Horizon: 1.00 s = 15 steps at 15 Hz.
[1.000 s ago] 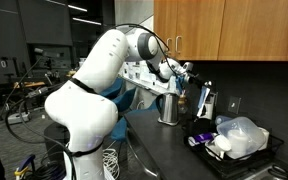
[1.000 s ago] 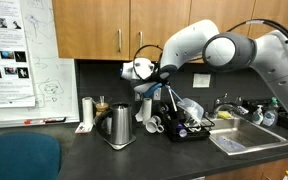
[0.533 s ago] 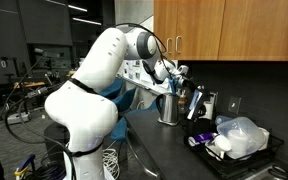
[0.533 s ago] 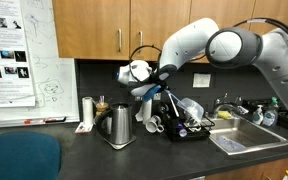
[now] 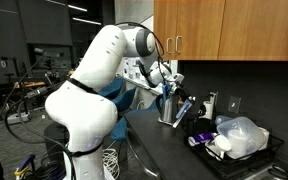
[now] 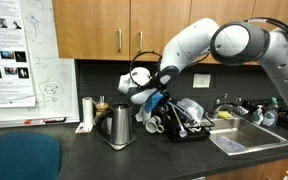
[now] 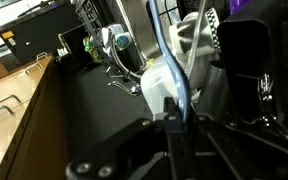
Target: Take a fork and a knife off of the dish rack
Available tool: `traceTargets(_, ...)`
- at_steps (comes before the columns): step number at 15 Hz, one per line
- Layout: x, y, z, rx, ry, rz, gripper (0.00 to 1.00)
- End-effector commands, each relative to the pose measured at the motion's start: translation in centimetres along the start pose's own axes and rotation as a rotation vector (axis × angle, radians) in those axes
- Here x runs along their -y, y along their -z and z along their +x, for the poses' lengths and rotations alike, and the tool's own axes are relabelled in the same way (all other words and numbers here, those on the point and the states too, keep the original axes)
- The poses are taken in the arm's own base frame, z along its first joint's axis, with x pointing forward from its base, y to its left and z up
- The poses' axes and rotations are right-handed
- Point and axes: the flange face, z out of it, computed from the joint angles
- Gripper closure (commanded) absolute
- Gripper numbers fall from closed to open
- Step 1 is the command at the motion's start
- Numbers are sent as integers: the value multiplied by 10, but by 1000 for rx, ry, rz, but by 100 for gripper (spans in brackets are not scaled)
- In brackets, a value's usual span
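Note:
Next, my gripper puts the blue-handled utensil down on the bare dark counter (image 5: pixel 164 135) beside the black dish rack. The utensil is now tilted above the rack's end.
My gripper (image 5: pixel 173 90) (image 6: pixel 151 98) is shut on a blue-handled utensil (image 5: pixel 184 108) (image 6: pixel 158 100) and holds it tilted in the air, just above the end of the black dish rack (image 5: pixel 246 158) (image 6: pixel 191 133) that carries the upright cutlery holder (image 5: pixel 199 127). In the wrist view the blue handle (image 7: pixel 180 92) sits between my fingers (image 7: pixel 176 122). I cannot tell whether it is a fork or a knife. The rack holds white dishes and a clear container (image 5: pixel 239 132).
A tall shiny steel cylinder (image 5: pixel 168 108) stands next to the rack. A steel kettle (image 6: pixel 120 126) stands on the dark counter. A sink (image 6: pixel 239 140) lies beside the rack. Wooden cabinets (image 5: pixel 224 28) hang overhead.
My gripper has moved down and away from the cabinet side with the blue-handled utensil, which now hangs tilted lower next to the rack.

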Motion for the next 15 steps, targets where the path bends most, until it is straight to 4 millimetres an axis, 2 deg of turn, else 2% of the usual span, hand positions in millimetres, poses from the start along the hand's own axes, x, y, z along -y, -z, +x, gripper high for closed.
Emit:
traceTargets(1,-7,3,-9,21,29,66,98)
traceTargets(9,36,55,-25,-34,134,409,98)
traceTargets(12,46,65,-36,-22,211,516,98)
traceTargets(15,56,63,-49,21,302,588,98)
